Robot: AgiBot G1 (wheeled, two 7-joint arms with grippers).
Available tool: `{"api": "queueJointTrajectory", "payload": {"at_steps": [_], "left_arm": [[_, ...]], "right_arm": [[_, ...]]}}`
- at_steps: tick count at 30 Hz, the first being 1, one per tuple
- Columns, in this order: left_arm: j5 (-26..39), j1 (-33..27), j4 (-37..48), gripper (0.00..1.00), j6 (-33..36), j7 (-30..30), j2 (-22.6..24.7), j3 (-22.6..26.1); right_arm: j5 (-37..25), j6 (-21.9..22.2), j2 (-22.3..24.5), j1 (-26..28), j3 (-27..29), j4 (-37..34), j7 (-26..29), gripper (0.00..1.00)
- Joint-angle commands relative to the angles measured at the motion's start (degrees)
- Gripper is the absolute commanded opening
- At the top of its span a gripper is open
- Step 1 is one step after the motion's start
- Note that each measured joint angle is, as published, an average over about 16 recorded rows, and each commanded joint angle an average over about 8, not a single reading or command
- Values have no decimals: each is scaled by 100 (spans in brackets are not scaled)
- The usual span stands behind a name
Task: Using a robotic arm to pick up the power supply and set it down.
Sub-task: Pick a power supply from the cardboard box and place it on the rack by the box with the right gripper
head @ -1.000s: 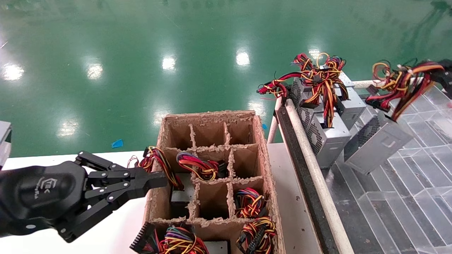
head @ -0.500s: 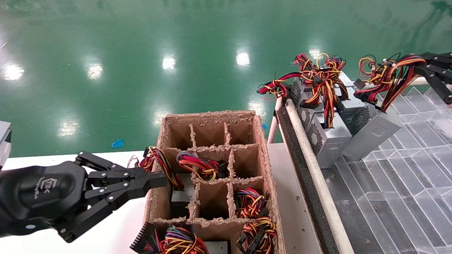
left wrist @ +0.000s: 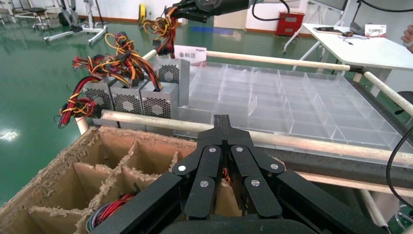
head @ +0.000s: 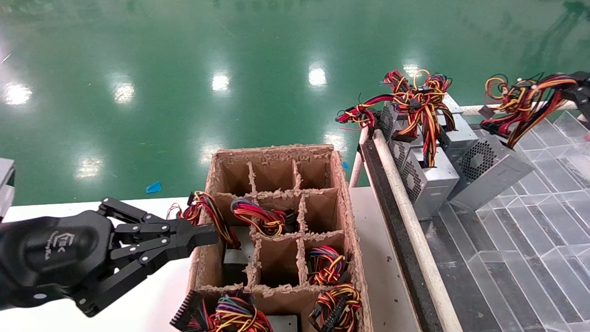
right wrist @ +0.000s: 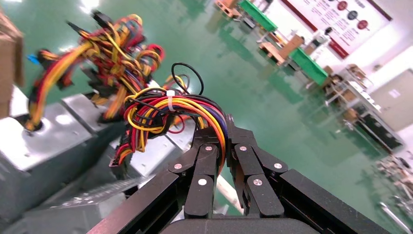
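The power supply will go down upright on the clear tray (head: pixel 464 209) from my right gripper, next to the nearest unit in the row.
The power supply (head: pixel 495 173) is a grey metal box with a honeycomb vent face, hanging tilted at the far right over the clear tray, next to a row of like units. Its red, yellow and orange wire bundle (head: pixel 521 103) runs up into my right gripper (head: pixel 574 90), which is shut on the wires. The right wrist view shows the bundle (right wrist: pixel 160 109) pinched between the right gripper (right wrist: pixel 225 129) fingers. My left gripper (head: pixel 209 233) is shut and holds nothing, parked at the cardboard box's left wall; its tips (left wrist: pixel 221 122) meet.
The brown cardboard divider box (head: pixel 276 152) holds more wired units in its near cells. Three power supplies (head: pixel 428 180) stand in a row behind a white rail (head: pixel 415 230). A clear compartment tray (head: pixel 544 240) fills the right side. A white table (head: pixel 152 295) lies under the left arm.
The held power supply rose and swung back toward the row of units, now leaning close beside them. The right gripper shifted left, then back right. The left arm stayed still.
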Motion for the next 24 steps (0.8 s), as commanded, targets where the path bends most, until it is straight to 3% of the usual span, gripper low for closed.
{"api": "queueJointTrajectory", "payload": {"at_steps": [1, 6, 9, 24], "left_arm": [[0, 0, 0, 0, 0, 0, 0, 0], [0, 0, 0, 0, 0, 0, 0, 0], [0, 0, 0, 0, 0, 0, 0, 0], [0, 0, 0, 0, 0, 0, 0, 0]], "right_arm": [[-3, 74, 8, 25, 2, -62, -62, 0], [-95, 545, -146, 141, -55, -116, -159, 0], [-149, 575, -236, 175, -92, -113, -169, 0], [-103, -795, -383, 0, -85, -115, -107, 0]]}}
